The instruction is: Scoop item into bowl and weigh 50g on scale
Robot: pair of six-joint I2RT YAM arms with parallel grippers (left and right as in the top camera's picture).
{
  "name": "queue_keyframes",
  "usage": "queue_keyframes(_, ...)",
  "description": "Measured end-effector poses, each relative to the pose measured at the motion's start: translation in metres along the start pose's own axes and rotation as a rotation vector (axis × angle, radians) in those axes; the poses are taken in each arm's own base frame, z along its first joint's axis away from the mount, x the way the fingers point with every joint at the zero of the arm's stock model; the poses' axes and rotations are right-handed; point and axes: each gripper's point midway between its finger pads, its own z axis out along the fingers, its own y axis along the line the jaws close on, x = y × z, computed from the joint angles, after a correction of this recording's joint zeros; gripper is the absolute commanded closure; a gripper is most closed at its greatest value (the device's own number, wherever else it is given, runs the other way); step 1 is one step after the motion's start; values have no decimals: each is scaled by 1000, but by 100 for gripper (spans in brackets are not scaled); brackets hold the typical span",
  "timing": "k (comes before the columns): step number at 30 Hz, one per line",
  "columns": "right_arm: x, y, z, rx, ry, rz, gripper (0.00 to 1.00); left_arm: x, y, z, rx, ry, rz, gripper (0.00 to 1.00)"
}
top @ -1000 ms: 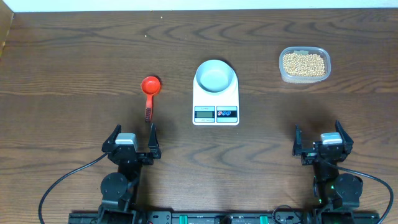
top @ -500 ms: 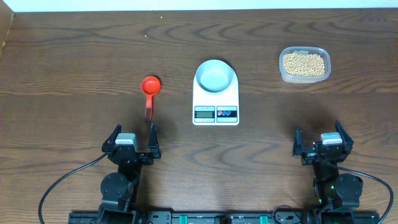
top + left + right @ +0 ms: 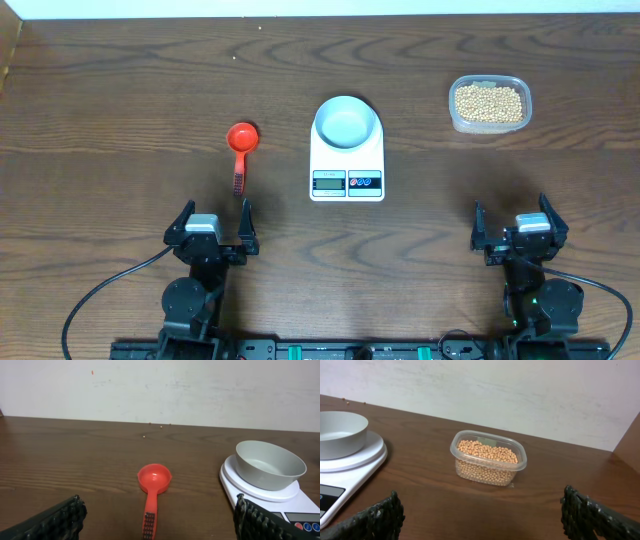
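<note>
The robot's left gripper will next move to the red scoop and close on the scoop's rim (image 3: 228, 137) (image 3: 139, 478), on the side away from the white scale.
The pale blue-grey bowl (image 3: 347, 123) (image 3: 269, 464) (image 3: 340, 433) stands empty on the white scale (image 3: 347, 172) (image 3: 300, 512) (image 3: 332, 495) at the table's centre. The tan beans (image 3: 488, 103) (image 3: 486, 461) fill a clear plastic tub (image 3: 455, 116) at the back right. A red scoop (image 3: 240, 148) (image 3: 153, 487) lies left of the scale, handle pointing toward my left gripper (image 3: 212, 222) (image 3: 160, 520), which is open and empty near the front edge. My right gripper (image 3: 511, 223) (image 3: 482, 515) is open and empty at the front right, facing the tub.
Dark wooden table (image 3: 120, 90) with a pale wall behind it. A few stray beans (image 3: 144, 436) lie near the far edge. Black cables run from both grippers toward the front edge.
</note>
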Motion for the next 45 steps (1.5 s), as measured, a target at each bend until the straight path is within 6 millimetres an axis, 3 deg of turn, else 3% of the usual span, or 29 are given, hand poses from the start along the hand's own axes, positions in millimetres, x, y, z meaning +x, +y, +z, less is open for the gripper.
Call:
queue_keyframes(23,-1,0,0,0,-3,1,1,3,0,1,0,40,-3,4)
queue_keyframes(30,-10,-2,0,4,-40,79,1,-34,-8,5,27,66,-2,4)
queue_keyframes(37,-17,7,-2,-50,-55,112,1,-66,-22,34,66,212,12,4)
queue_keyframes(45,-73,1,-15,-73,-39,120,1,-82,-27,64,65,419,45,4)
